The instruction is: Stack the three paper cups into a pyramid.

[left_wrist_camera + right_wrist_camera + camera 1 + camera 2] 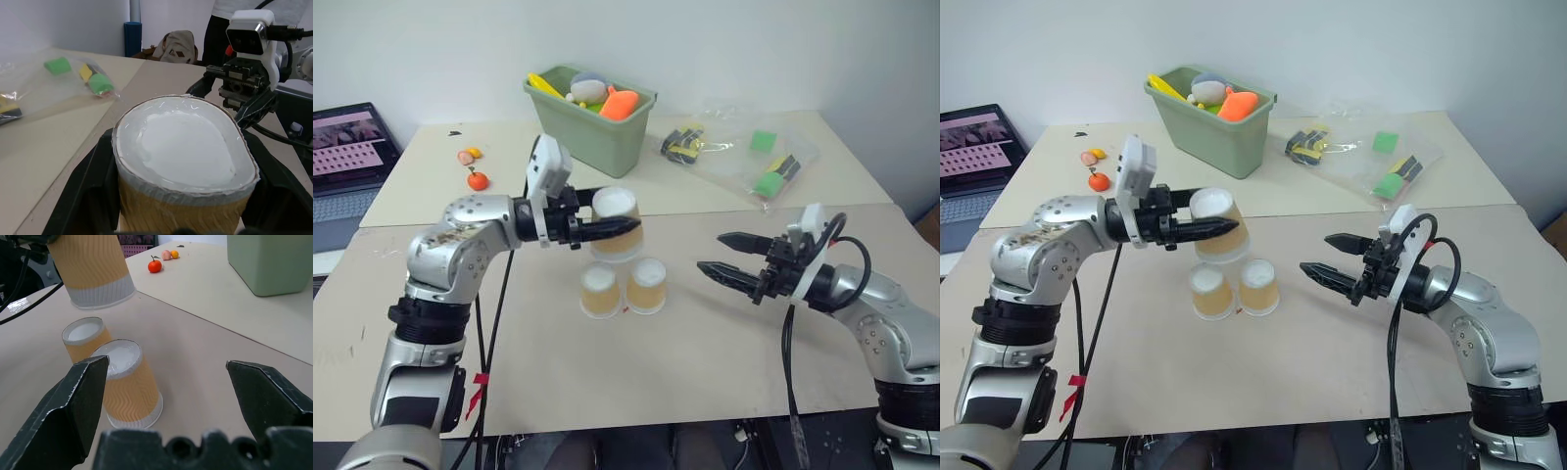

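Note:
My left gripper should set the paper cup down so that it lies across the white bases of the touching pair [625, 281].
Two paper cups [600, 292] [647, 286] stand upside down, side by side and touching, in the middle of the table. The third paper cup [619, 245] also has its white base up. It hangs slightly tilted above and just behind that pair, clear of them. My left gripper [622, 209] is shut on it, one black finger on each side, as the left wrist view shows around the cup [186, 147]. To the right of the cups my right gripper [709, 252] stands open and empty, pointing at the pair [128, 387].
A green bin [592, 122] with toys stands at the back centre. A plastic bag [754, 157] of small items lies at the back right. Small toy fruit [477, 179] lie at the back left, with a laptop [347, 157] at the far left edge.

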Controlling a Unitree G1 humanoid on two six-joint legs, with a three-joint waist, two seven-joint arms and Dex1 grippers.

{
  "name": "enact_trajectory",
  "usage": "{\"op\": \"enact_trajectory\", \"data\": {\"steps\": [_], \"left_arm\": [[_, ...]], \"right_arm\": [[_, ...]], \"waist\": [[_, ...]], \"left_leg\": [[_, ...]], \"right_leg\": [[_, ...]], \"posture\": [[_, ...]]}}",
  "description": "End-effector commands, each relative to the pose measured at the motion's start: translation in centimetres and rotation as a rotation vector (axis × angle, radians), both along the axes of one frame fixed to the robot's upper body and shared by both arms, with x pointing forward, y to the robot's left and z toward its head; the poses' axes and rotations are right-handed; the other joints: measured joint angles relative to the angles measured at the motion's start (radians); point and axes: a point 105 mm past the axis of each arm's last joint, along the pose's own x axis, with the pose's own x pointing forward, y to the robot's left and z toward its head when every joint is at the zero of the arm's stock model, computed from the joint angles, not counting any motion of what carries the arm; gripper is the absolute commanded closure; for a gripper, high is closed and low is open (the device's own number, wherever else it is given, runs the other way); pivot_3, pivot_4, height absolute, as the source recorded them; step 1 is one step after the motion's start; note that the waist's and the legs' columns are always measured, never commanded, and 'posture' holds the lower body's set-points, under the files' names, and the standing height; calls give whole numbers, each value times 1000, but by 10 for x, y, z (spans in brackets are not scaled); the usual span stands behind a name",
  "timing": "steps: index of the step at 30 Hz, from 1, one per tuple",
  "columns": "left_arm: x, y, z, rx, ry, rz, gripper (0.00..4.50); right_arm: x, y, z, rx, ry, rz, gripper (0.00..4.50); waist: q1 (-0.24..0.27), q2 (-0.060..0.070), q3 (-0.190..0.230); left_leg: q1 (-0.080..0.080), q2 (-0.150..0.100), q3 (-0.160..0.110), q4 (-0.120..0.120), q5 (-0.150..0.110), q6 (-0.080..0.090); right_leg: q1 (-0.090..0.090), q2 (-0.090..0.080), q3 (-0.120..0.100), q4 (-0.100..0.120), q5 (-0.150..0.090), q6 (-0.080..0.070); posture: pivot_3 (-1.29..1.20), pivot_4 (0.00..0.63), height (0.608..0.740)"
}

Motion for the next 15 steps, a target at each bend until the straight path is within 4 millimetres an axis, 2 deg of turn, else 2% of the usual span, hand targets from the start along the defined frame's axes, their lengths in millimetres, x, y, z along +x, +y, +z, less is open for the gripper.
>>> {"op": "enact_trajectory", "data": {"steps": [1, 15], "left_arm": [[-7, -7, 9, -15, -35, -43, 1916], [-10, -15, -3, 18, -12, -71, 1916]], "right_arm": [[-3, 1, 16, 11, -85, 2, 0], [-3, 1, 15, 22, -90, -11, 0]], "waist": [[2, 0, 0], [2, 0, 0]], "left_leg": [[0, 0, 0, 0, 0, 0], [0, 0, 0, 0, 0, 0]], "right_leg": [[0, 0, 0, 0, 0, 0], [0, 0, 0, 0, 0, 0]], "posture": [[0, 150, 740], [0, 150, 740]]}}
